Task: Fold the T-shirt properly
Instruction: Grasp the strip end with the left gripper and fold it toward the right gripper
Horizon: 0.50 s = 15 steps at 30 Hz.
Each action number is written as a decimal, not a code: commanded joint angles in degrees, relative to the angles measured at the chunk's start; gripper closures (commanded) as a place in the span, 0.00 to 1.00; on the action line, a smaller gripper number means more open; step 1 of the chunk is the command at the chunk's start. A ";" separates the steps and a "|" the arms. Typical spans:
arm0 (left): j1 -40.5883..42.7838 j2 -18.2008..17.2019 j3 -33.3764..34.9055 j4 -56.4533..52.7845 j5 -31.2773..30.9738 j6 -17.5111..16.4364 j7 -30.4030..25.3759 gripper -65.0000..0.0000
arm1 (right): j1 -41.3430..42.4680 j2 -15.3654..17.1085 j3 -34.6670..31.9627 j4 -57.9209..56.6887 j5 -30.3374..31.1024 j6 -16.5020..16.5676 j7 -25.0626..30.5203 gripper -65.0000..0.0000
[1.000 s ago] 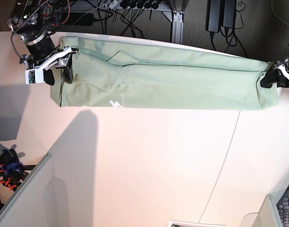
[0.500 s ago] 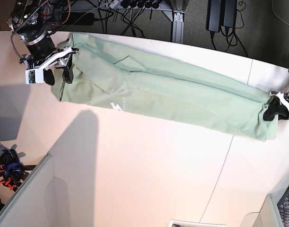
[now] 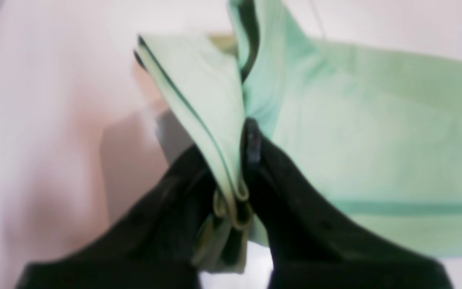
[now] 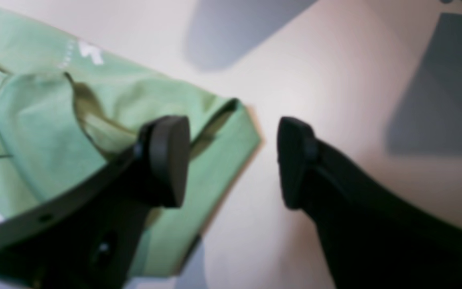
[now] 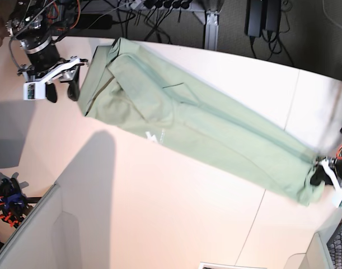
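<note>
The middle of the folded band (image 5: pixel 205 128) is close to the white logo. Next, my left gripper lets go of the T-shirt's near end there.
The pale mint-green T-shirt (image 5: pixel 204 123) lies as a long folded band, running diagonally across the white table from far left to near right. Its small white logo (image 5: pixel 153 136) faces up. At the near right end my left gripper (image 5: pixel 322 175) is shut on the shirt; in the left wrist view its black fingers (image 3: pixel 287 192) clamp a bunched, layered edge of the T-shirt (image 3: pixel 375 132). My right gripper (image 5: pixel 61 91) stands open just left of the shirt's far end. In the right wrist view the right gripper (image 4: pixel 231 160) holds nothing, and a corner of the T-shirt (image 4: pixel 54 120) lies beneath one finger.
Cables and a power strip (image 5: pixel 98 22) hang beyond the table's far edge, beside a metal table leg (image 5: pixel 210 31). Orange-and-blue clamps (image 5: pixel 8 199) sit at the left edge. A pale panel (image 5: pixel 42 235) stands at the near left. A seam (image 5: pixel 260 207) crosses the tabletop.
My left gripper has pulled the shirt's right end toward the near edge, swinging the band diagonal. The shirt's left end slid out from under the open right gripper, which stayed nearly in place.
</note>
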 commanded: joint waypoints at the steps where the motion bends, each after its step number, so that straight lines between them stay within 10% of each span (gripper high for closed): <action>1: -2.21 -1.44 -0.24 0.90 -0.72 -0.30 -0.50 1.00 | 0.15 0.79 0.57 0.92 0.55 -0.22 1.53 0.47; 8: 1.95 -2.45 7.76 19.32 -6.10 -0.30 5.60 1.00 | 0.11 0.76 0.57 0.92 1.09 -0.22 1.51 0.47; 15: 6.95 4.46 14.75 34.69 -3.87 1.81 13.64 1.00 | 0.13 0.76 0.57 0.92 1.51 -0.22 1.53 0.47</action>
